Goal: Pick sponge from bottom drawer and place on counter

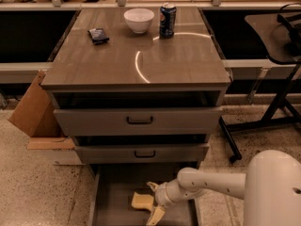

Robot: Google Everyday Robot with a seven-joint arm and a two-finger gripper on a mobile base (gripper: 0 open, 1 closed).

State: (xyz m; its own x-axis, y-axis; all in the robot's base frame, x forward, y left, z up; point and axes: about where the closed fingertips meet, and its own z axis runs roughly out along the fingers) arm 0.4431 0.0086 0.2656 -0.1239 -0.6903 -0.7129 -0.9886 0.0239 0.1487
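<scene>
I should grip the end (150, 201) of the pale yellow sponge nearest my white arm, inside the open bottom drawer.
The pale yellow sponge (142, 201) lies on the floor of the open bottom drawer (110, 206), near its middle. My gripper (153, 202) reaches into the drawer from the right on a white arm. Its fingers are open, one fingertip (151, 186) behind the sponge's right end and the other (155, 216) in front of it. The sponge's right edge sits between them. The counter (136, 55) is the grey-brown cabinet top above, with a curved light reflection.
On the counter stand a white bowl (138, 20), a soda can (167, 20) and a small dark packet (99, 35). Two upper drawers with black handles (139, 120) sit slightly open. A cardboard box (35, 112) leans at the left. A black stand (277, 102) is at the right.
</scene>
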